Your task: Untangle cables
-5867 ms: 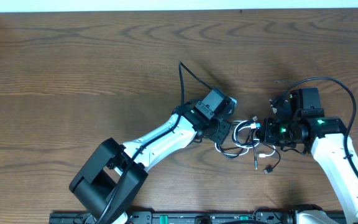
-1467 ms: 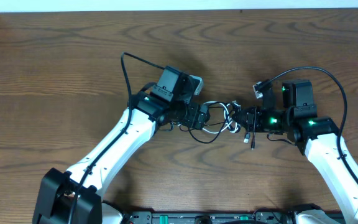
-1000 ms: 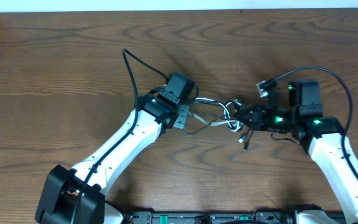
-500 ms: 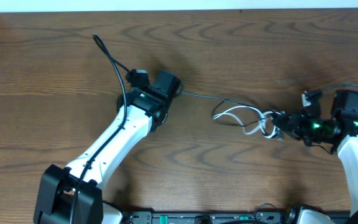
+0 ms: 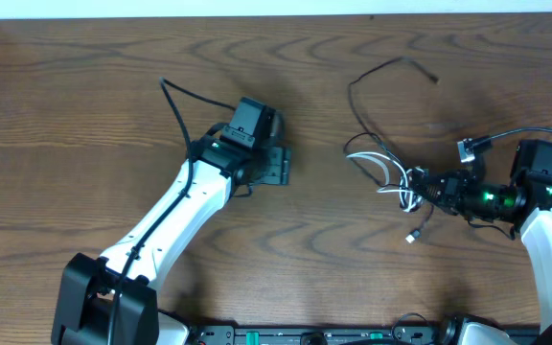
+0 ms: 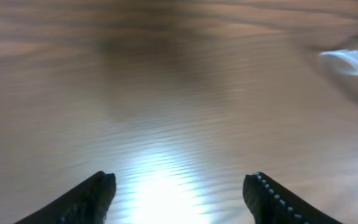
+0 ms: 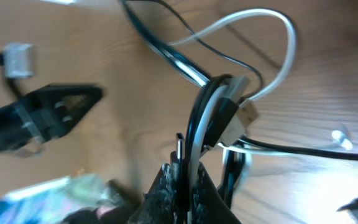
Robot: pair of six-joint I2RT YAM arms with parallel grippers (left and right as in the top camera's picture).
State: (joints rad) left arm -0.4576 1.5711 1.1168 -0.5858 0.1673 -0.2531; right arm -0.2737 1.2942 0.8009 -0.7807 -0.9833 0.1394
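Note:
The robot's right gripper needs to release the bundle of cords a little lower, almost straight below where it holds it now, once the left gripper has hold of the cords.
The thin black cord [image 5: 360, 80] and thin white cord [image 5: 377, 165] lie tangled at the right of the wooden table. The black cord arcs up to a small plug near the top. My right gripper [image 5: 429, 187] is shut on the bundle of both cords; the right wrist view shows the white cord [image 7: 272, 37] and black cord [image 7: 160, 46] pinched between its fingers [image 7: 188, 171]. My left gripper [image 5: 281, 165] is open and empty, left of the cords and apart from them. Its fingers [image 6: 179, 186] show only bare table between them, with a blurred white loop [image 6: 353, 62] far right.
Thicker black wires run from each arm, one looping behind the left arm [image 5: 175, 96]. A loose white plug end [image 5: 413, 236] lies below the bundle. A pale wall strip [image 5: 276, 8] borders the table's far edge.
The left gripper let go of the black cord and opened; the cord sprang back to the right and now arcs up near the top. The right gripper still holds the bundle.

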